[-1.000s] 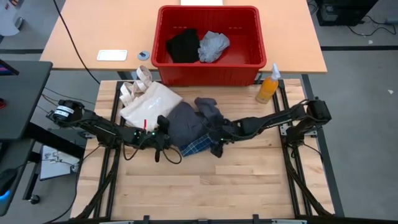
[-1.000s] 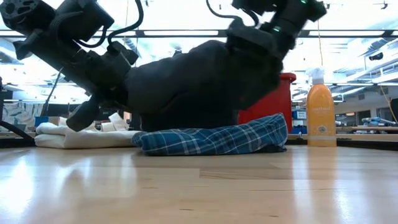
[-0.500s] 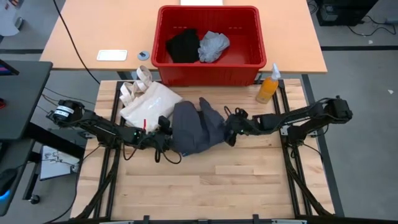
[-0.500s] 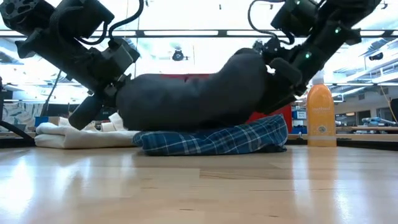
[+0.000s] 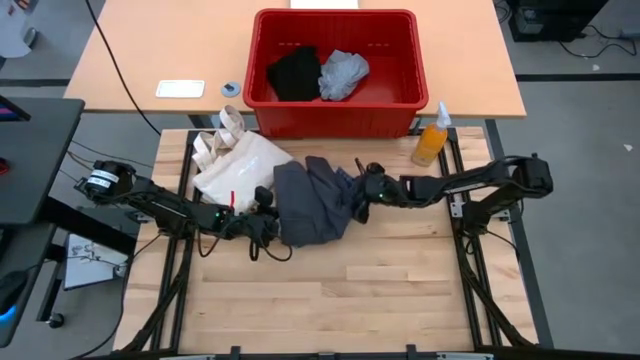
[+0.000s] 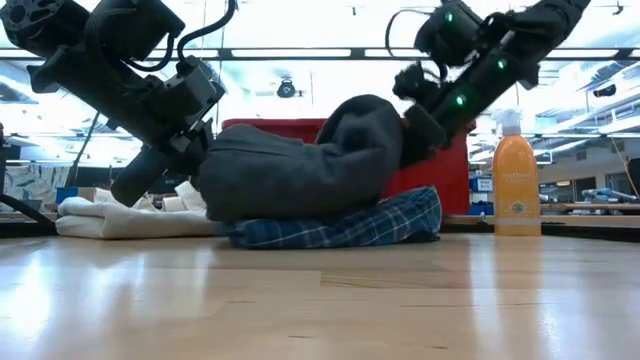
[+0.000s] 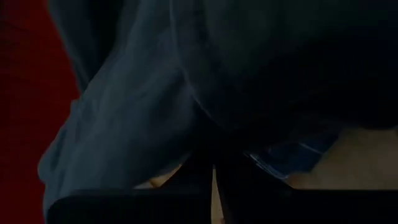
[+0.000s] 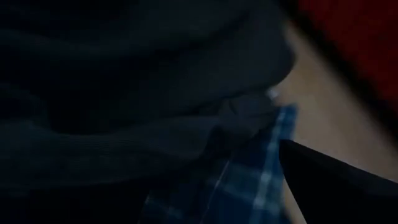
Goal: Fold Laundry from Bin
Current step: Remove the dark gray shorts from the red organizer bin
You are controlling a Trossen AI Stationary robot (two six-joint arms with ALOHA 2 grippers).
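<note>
The grey garment stands in a hump at my right gripper, so before folding I need to open my left gripper too and take the hump's top and the low end (image 6: 222,188).
A dark charcoal-grey garment (image 5: 310,205) (image 6: 290,175) lies bunched over the blue-and-white plaid shirt (image 6: 390,222) on the wooden table. My left gripper (image 5: 268,218) (image 6: 195,165) is shut on the garment's left end. My right gripper (image 5: 360,192) (image 6: 412,140) is open at its right end, where the cloth stands up in a hump. The red bin (image 5: 335,122) stands on the far table. A black piece (image 5: 294,72) and a light grey piece (image 5: 345,73) lie on its floor. My left gripper pinches the grey garment's left edge (image 7: 205,134) between its two fingers, coming slanting down from the table's left. That end sits low beside the tote bag, and the cloth runs slack onto the plaid shirt. My right gripper is open at the garment's right end (image 6: 385,140), slanting down from the table's right. One finger (image 8: 336,180) shows beside the cloth; the place of contact itself is hidden by the cloth. The right end stands raised, and the rest rests on the plaid shirt (image 8: 261,186).
A cream-white tote bag (image 5: 240,165) lies left of the garments, close behind my left gripper. An orange spray bottle (image 5: 432,140) stands at the table's far right corner. A white flat item (image 5: 180,88) lies on the far table. Bare wood runs along the table's near side.
My right gripper has gone toward the table's far edge, tipping its wrist. The grey garment, first hanging clear between both grippers, has sunk onto the plaid shirt and now covers it from above; only its right end stays humped. My left gripper has rolled a little in place.
</note>
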